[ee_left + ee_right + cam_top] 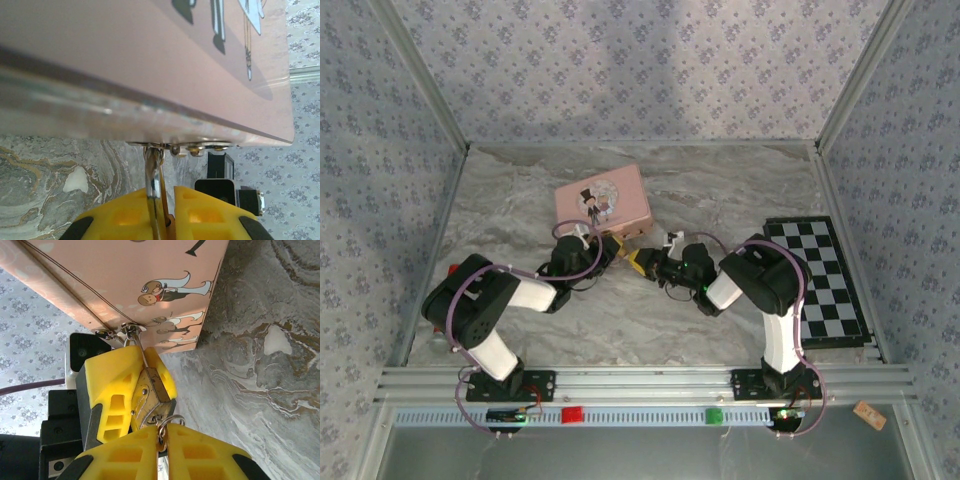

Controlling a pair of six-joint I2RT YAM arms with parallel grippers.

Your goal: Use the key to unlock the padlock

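Observation:
The pink tin is standing crooked along with the padlock and key. My right gripper will open, back away and take the key's head [162, 437] from the front.
The brass padlock [149, 392] hangs by its thin silvery shackle [153, 176] from the latch on the pink tin's [600, 198] front edge. My left gripper [162, 192] is shut on the padlock body, and its yellow fingers [114, 382] clamp both sides in the right wrist view. The key [161, 436] sits in the padlock's underside, with a small ring [172, 421] on its head. My right gripper [164, 442] is shut on the key head. From above, the left gripper [610, 247] and right gripper [642, 262] meet tip to tip just in front of the tin.
A black-and-white chessboard [817, 280] lies at the right side of the marble table [720, 200]. Patterned walls close in the back and both sides. Red [571, 413] and green [714, 414] buttons sit on the front rail.

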